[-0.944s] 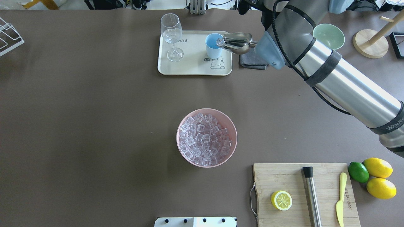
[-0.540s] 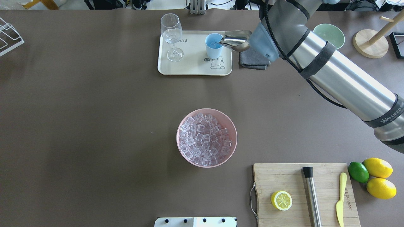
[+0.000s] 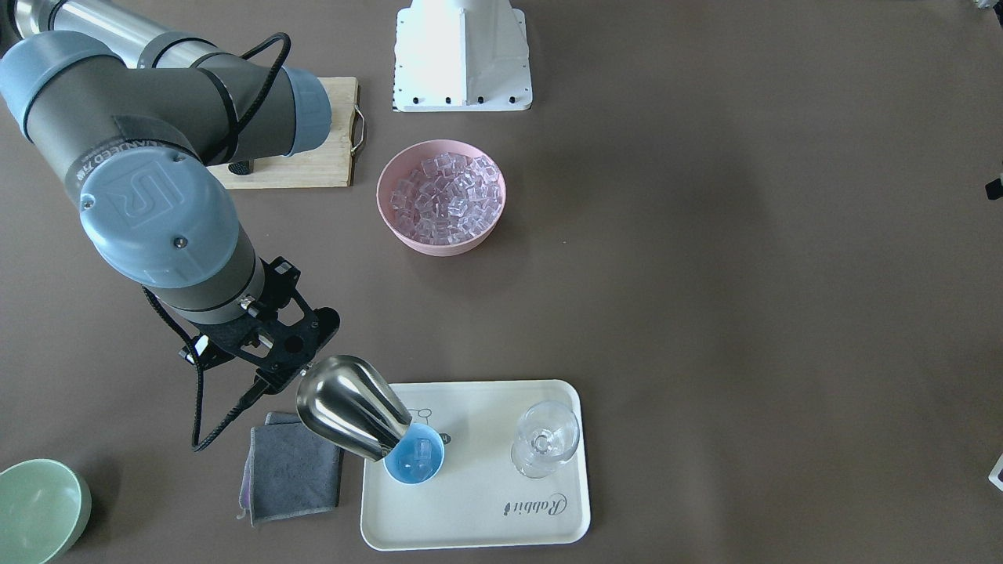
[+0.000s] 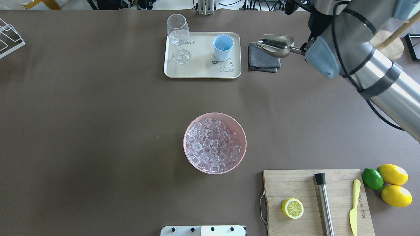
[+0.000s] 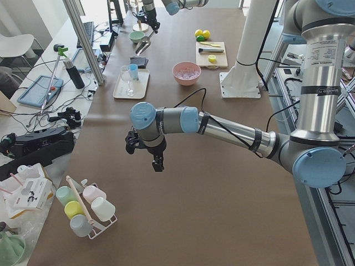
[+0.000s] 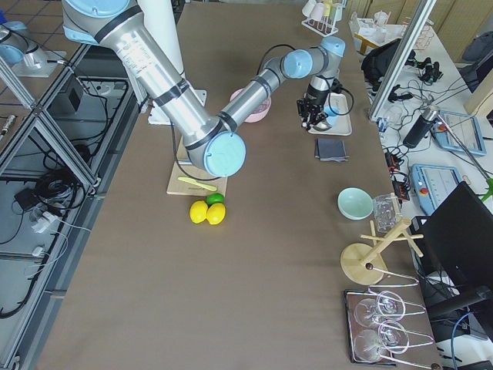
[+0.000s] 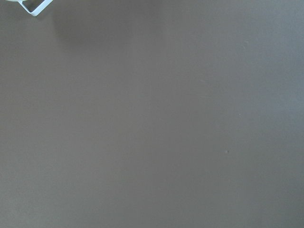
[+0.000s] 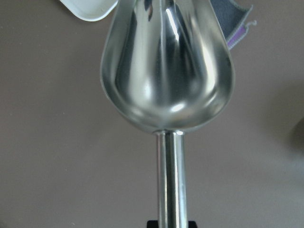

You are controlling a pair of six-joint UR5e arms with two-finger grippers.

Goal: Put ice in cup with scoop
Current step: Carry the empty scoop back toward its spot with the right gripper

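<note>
The robot's right gripper will set the steel scoop down on the bare table [image 3: 38, 343] between the green bowl and the robot's arm.
The steel scoop [image 4: 275, 46] is held by its rod handle in my right gripper [image 3: 302, 370], which is shut on it. In the overhead view it hangs over the grey cloth [image 4: 262, 64], right of the tray, and no ice shows in it. In the front view its mouth [image 3: 349, 407] is at the rim of the light-blue cup [image 3: 407, 470]. The cup [image 4: 223, 54] stands on the tray with ice [image 4: 221, 47] in it. More ice [image 4: 213, 144] fills the pink bowl [image 4: 241, 131]. My left gripper [image 5: 157, 163] hangs over bare table far to the left; I cannot tell its state.
A wine glass [image 4: 178, 36] stands on the cream tray [image 4: 200, 70] left of the cup. A green bowl [image 3: 35, 509] sits beyond the cloth. A cutting board [image 4: 295, 186] with a lemon half, steel cylinder and knife lies front right, with lemons [image 4: 393, 185] beside it.
An ice cube dropped from the scoop's mouth into the cup. In the overhead view the right arm has pulled the scoop rightward, from the cup's rim to over the grey cloth.
</note>
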